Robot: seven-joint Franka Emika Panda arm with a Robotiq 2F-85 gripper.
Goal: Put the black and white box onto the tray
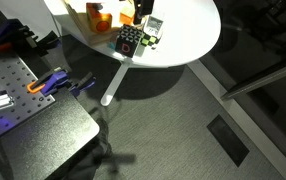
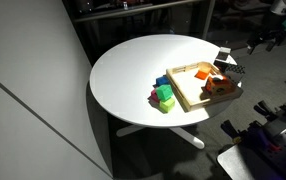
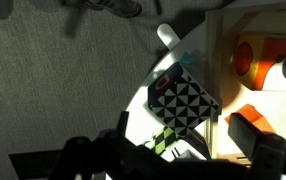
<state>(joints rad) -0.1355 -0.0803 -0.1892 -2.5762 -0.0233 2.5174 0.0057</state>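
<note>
Next, my gripper closes on the triangle-patterned end (image 1: 133, 33) (image 3: 188, 108) of the black and white box, away from its red square mark.
The black and white box (image 1: 129, 40) is a small cube with a red square mark. It stands on the round white table near its edge, just outside the tray (image 1: 83, 20). In the wrist view the box (image 3: 183, 98) shows a black and white triangle pattern and lies left of the tan tray's rim (image 3: 215, 60). My gripper (image 3: 180, 138) is open and empty, its dark fingers on either side below the box and apart from it. In an exterior view the tray (image 2: 188, 98) sits toward the table's right edge, with the box (image 2: 223, 57) beyond its far corner.
Orange objects (image 2: 218, 85) lie in the tray. Blue and green blocks (image 2: 164, 95) stand beside it. A small green patterned piece (image 3: 168, 135) lies against the box, and a grey-white device (image 1: 153, 25) is close by. A bench with tools (image 1: 43, 85) stands beside the white table (image 2: 133, 65).
</note>
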